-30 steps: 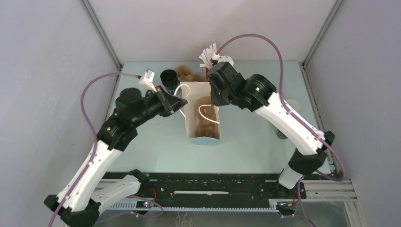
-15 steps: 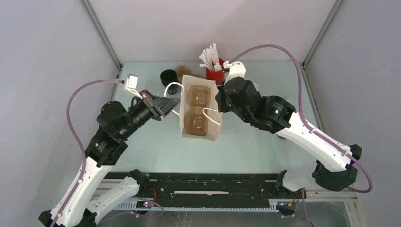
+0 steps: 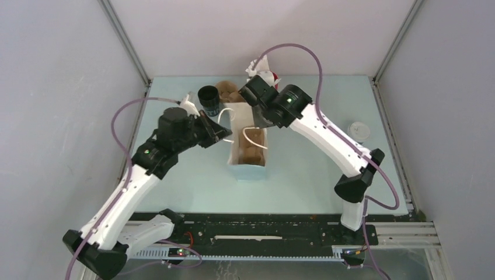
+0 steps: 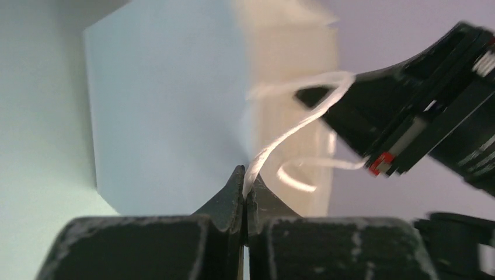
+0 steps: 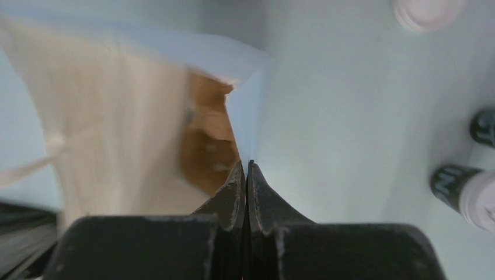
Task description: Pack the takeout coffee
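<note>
Only the bag's string handle is in my left gripper; it should release that and take the bag's rim [image 3: 227, 105], freeing my right gripper for the coffee.
A white paper bag [image 3: 250, 170] stands open mid-table with a brown cup carrier [image 3: 251, 153] inside. My left gripper [image 3: 227, 135] is shut on the bag's white string handle [image 4: 292, 131], which runs up from the closed tips [image 4: 245, 182]. My right gripper [image 3: 257, 121] is shut on the bag's right rim [image 5: 246, 169]. The takeout coffee [image 5: 464, 192], a dark cup with a white lid, stands at the right edge of the right wrist view. In the top view my right forearm hides it.
A lidless black cup [image 3: 209, 99] and a brown tray [image 3: 227, 90] stand behind the bag. A red holder with white sticks [image 3: 264, 74] is mostly hidden by my right arm. A loose white lid [image 3: 357, 129] lies right. Another dark object [image 5: 484, 128] is cut off.
Both arms have moved while holding the bag, which has shifted slightly left. My right elbow has swung inward, uncovering the white lid. My left arm has come closer to the bag.
</note>
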`<state>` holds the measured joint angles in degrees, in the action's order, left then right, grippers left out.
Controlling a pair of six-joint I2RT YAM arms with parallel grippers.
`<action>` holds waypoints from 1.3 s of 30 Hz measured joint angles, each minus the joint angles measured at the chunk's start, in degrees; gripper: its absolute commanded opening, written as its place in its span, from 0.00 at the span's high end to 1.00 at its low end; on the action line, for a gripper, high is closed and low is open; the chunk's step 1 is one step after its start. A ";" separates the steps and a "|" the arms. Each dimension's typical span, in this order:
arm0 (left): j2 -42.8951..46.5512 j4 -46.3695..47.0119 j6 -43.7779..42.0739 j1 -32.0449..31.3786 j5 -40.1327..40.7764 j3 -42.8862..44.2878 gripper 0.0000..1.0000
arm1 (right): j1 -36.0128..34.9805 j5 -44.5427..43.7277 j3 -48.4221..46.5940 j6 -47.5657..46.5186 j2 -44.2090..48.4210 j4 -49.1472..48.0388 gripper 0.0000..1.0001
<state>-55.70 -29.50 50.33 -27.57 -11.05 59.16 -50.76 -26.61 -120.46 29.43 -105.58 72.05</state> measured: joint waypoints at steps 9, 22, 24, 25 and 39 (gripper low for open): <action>12.90 4.94 2.99 -1.16 2.49 5.75 1.00 | -4.55 5.90 -5.86 1.70 12.90 4.46 1.00; 0.46 -1.31 2.16 0.63 -1.38 4.76 1.00 | -0.44 9.20 -3.39 1.66 2.14 3.52 1.00; 2.64 0.98 2.19 0.20 -1.57 9.20 1.00 | -3.65 8.13 -8.79 1.44 3.61 3.54 1.00; 4.35 2.58 2.21 0.17 -1.55 10.56 1.00 | -5.18 8.11 -9.73 1.60 5.27 3.02 1.00; 7.43 5.29 0.96 0.22 -1.51 -5.07 1.00 | -1.81 6.14 26.49 -1.90 18.29 -17.49 1.00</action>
<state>-48.27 -24.21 51.29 -27.35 -12.56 54.08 -52.58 -20.47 -93.97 27.53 -87.29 54.57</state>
